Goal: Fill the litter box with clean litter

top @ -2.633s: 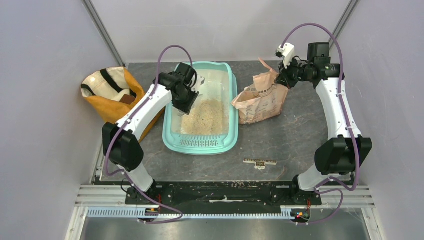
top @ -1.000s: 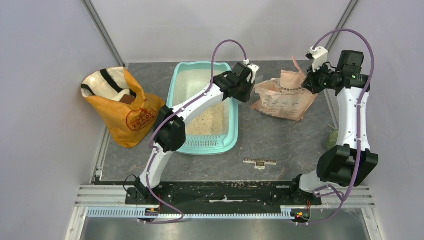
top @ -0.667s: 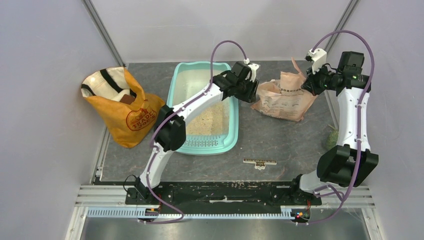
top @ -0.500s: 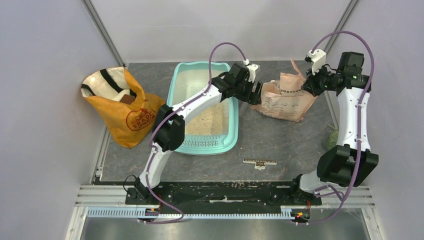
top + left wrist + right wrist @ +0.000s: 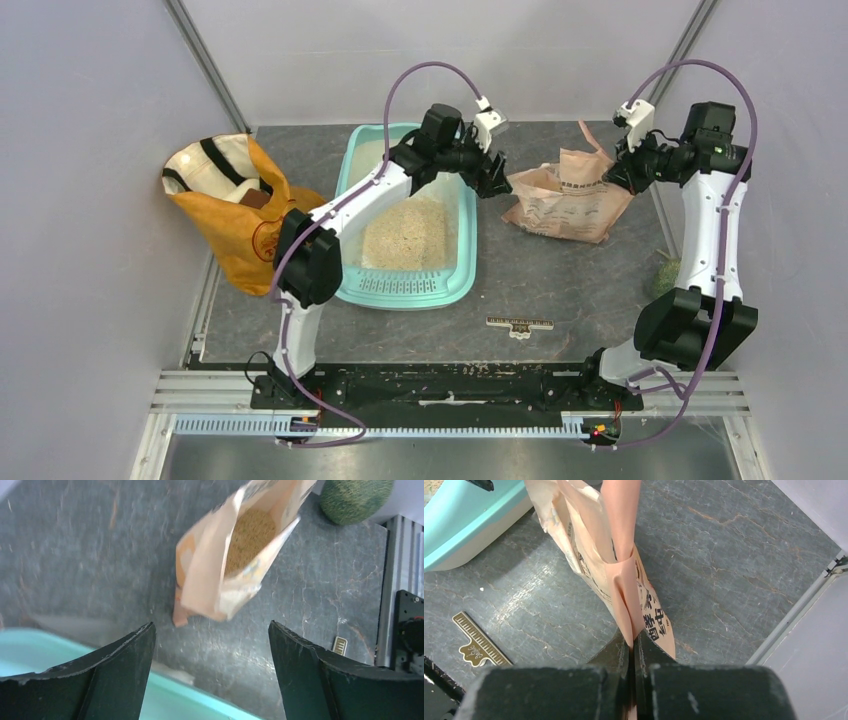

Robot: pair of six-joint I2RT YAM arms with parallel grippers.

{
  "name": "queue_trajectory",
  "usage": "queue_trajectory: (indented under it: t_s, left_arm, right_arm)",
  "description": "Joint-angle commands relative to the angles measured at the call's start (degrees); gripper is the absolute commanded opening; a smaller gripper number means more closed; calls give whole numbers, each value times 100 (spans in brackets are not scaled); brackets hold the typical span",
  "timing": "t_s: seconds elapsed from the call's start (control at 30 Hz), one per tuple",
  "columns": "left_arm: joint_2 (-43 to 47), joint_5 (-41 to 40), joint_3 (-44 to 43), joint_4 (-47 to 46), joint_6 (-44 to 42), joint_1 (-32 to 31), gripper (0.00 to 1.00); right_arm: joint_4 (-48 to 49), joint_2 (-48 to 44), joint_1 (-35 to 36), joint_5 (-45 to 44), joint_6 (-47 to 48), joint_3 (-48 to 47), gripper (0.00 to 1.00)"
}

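The paper bag's opening is gaping beyond my right gripper's hold, so next my left gripper pinches the opening's edge (image 5: 530, 190) and steadies the bag before my right gripper takes hold again.
The mint-teal litter box (image 5: 405, 287) lies left of centre, and a tan heap of clean litter (image 5: 405, 235) covers its near half. My left gripper (image 5: 492, 180) hovers open above the box's right rim, apart from the pink-tan paper bag (image 5: 565, 200). In the left wrist view its jaws (image 5: 211, 625) stand wide and empty over the box's rim (image 5: 190, 700), looking down on the bag (image 5: 210, 580), whose open mouth shows more litter (image 5: 250, 532). My right gripper (image 5: 610, 168) is shut on the bag's top flap (image 5: 624, 590), holding it upright on the table.
An orange-yellow bag with black straps (image 5: 235, 205) stands at the left. A small ruler (image 5: 519, 324) lies on the table near the front. A green ball (image 5: 662, 276) rests by the right wall. Grey walls close in both sides.
The left gripper has opened and moved right towards the bag, to above the box's right rim. The right gripper still holds the bag's top flap.
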State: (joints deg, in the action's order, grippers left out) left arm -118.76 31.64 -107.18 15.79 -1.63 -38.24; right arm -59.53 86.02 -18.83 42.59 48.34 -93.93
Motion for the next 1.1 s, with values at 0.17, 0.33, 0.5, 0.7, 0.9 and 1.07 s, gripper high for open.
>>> queue_trajectory:
  t_s: [0.17,0.33,0.5,0.7,0.9,1.07]
  left_arm:
    - [-841,1806,-1498,-219,-1858,-286,89]
    - [-1253,2034,-2048,328,-1808,-482,90]
    - [-1264,2198,-1787,217,-1353,-547,91]
    - [-1320,987,-1528,-380,-1149,-632,61]
    - [-1397,758,-1510,-774,-937,-624,65]
    - [-1267,2113,-1432,-822,-504,-630,89]
  right_arm:
    - [-153,-128,-51,988,577,-540,0]
    - [-201,-118,-51,988,621,-526,0]
    - [-257,-151,-51,997,724,-461,0]
    - [-490,-158,-51,1070,939,-415,0]
    - [-895,-79,-51,981,1248,-546,0]
    - [-900,76,-51,773,1087,-724,0]
